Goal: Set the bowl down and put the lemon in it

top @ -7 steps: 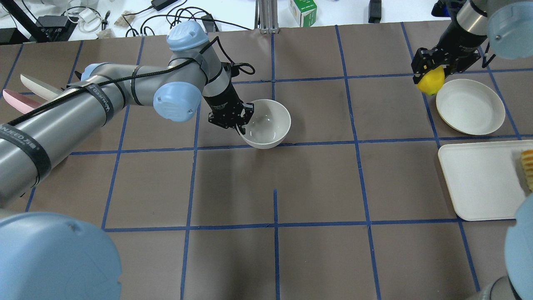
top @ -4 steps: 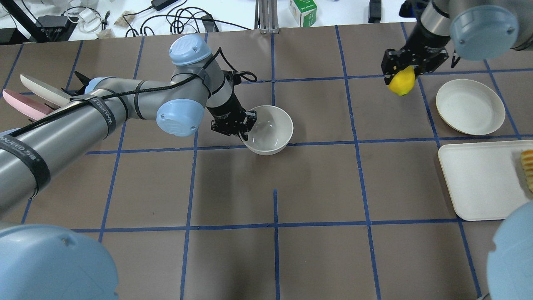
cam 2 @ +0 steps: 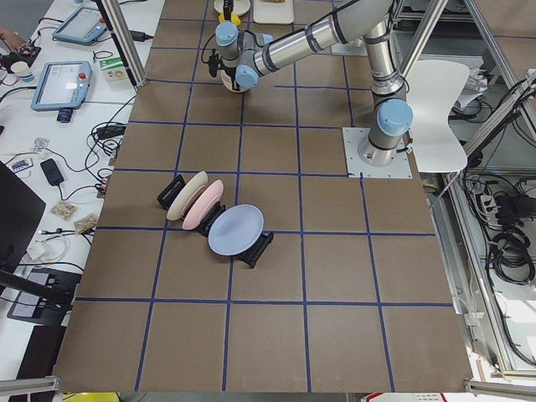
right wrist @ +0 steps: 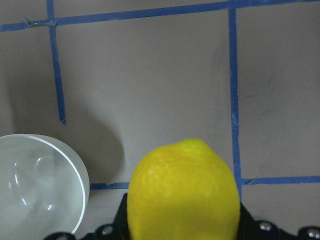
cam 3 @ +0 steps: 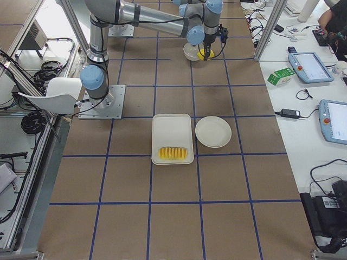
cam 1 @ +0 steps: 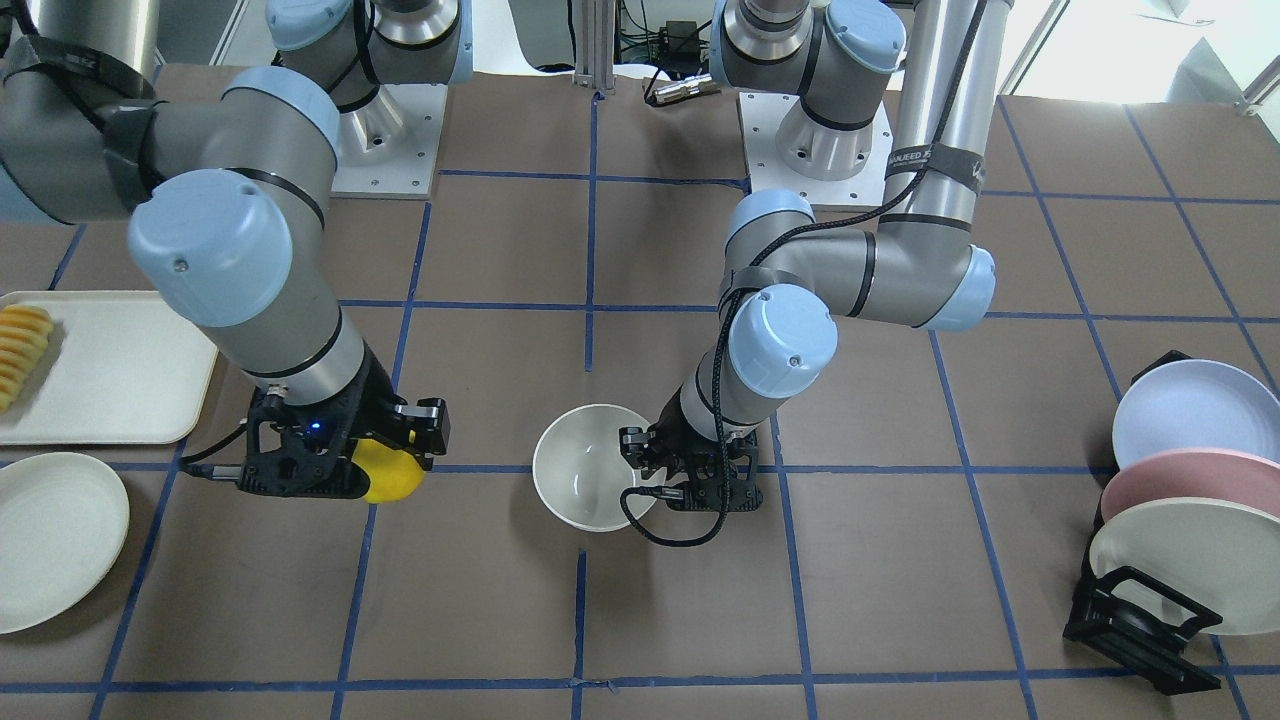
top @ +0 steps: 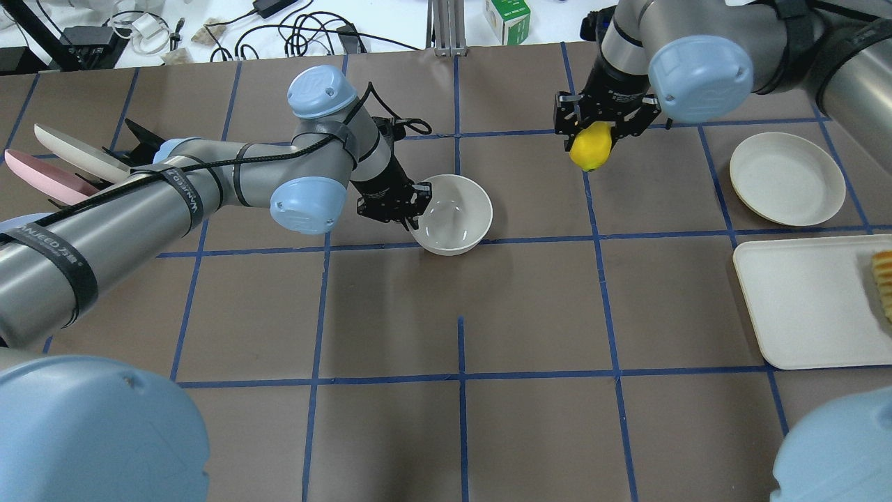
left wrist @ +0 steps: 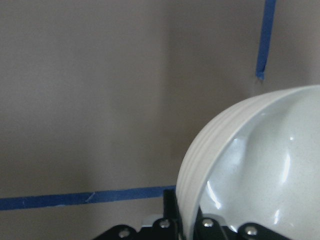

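I need to let go of the yellow lemon with my right gripper on the inside bottom of the off-white bowl (cam 1: 606,479) (right wrist: 29,186), close to its middle.
The off-white bowl (top: 453,216) is at the table's middle, by a blue tape line. My left gripper (top: 412,210) is shut on the bowl's left rim; the left wrist view shows the rim (left wrist: 190,170) between the jaws. I cannot tell whether the bowl touches the table. My right gripper (top: 599,136) is shut on the yellow lemon (top: 590,148) and holds it in the air, right of the bowl and farther back. The front view shows the lemon (cam 1: 392,474) left of the bowl (cam 1: 585,470). The right wrist view shows the lemon (right wrist: 182,190) and the bowl (right wrist: 35,185) at lower left.
A white plate (top: 787,178) and a white tray (top: 801,300) with a ridged bread roll (top: 883,279) lie at the right. A rack of plates (cam 1: 1170,500) stands at the robot's left end of the table.
My right arm has carried the lemon leftward, from beside the white plate toward the bowl. My left gripper and the bowl have shifted slightly.
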Available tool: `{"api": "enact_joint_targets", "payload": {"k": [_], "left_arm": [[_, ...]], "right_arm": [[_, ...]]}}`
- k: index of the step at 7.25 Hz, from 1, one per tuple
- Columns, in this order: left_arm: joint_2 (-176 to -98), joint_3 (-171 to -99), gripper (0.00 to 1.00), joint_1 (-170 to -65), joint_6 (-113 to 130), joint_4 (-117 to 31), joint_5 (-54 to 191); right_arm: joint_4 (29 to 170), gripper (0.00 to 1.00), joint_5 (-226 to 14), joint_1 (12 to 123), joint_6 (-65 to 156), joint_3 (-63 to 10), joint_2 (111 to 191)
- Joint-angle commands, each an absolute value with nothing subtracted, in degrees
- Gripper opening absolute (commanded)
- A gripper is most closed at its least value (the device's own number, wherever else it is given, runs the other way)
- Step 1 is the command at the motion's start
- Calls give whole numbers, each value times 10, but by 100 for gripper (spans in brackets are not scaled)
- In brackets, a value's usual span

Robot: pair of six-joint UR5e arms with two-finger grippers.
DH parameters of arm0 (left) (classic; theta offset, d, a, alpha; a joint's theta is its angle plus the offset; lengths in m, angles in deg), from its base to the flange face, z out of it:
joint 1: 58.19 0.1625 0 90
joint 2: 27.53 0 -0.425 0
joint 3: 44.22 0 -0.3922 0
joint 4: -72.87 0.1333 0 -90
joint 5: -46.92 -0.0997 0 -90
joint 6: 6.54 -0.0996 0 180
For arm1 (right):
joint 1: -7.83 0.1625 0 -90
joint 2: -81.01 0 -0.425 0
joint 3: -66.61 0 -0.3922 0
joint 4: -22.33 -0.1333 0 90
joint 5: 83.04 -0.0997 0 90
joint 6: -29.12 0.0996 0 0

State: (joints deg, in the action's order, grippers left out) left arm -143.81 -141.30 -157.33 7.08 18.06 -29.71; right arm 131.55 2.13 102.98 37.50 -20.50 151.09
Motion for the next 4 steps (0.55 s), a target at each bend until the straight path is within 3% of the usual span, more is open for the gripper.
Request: {"api": "enact_joint_targets", "payload": {"k": [1, 4], "left_arm": [[-1394, -1391, 100, -1563, 57, 125, -336], [-1299, -1380, 100, -1556, -68, -8, -441]], "right_arm": [[1322, 21, 20, 1066, 418, -219, 1509], [1377, 21, 20, 1144, 428, -235, 1470]]}}
